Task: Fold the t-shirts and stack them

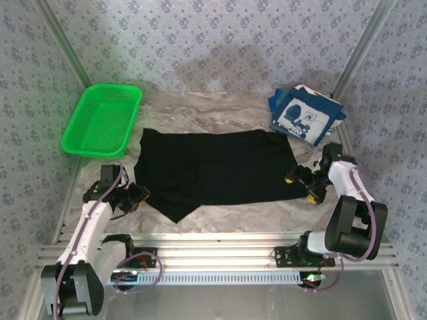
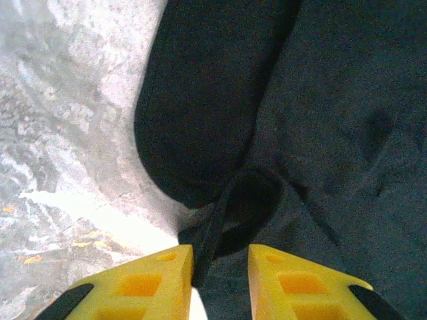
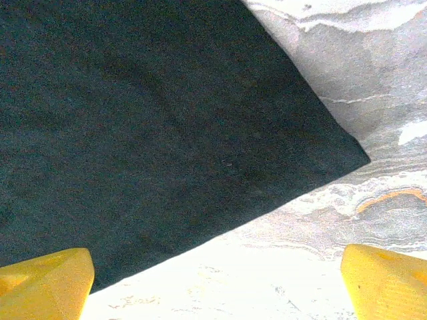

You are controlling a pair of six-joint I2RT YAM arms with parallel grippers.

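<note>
The t-shirt's raised fold reaches the fingertips of my left gripper with only its thin edge, so next I open the fingers wide and take the cloth further in before I pull [image 2: 233,263] it.
The black t-shirt [image 1: 213,170] lies spread flat in the middle of the table, with a point of cloth hanging toward the near edge. The navy t-shirt with white cartoon print [image 1: 303,117] sits folded at the back right. My left gripper [image 1: 137,195] is at the black shirt's near left corner. In the left wrist view its jaws [image 2: 220,257] stand slightly open, and a raised fold of black cloth [image 2: 227,213] runs into the gap without being pinched. My right gripper [image 1: 301,188] is wide open beside the shirt's near right corner [image 3: 347,157], with nothing between its fingers [image 3: 217,267].
A green plastic basket [image 1: 90,153] stands at the back left. The marbled table top [image 1: 220,110] shows bare behind the black shirt. Metal frame posts rise at both back corners, and a rail runs along the near edge.
</note>
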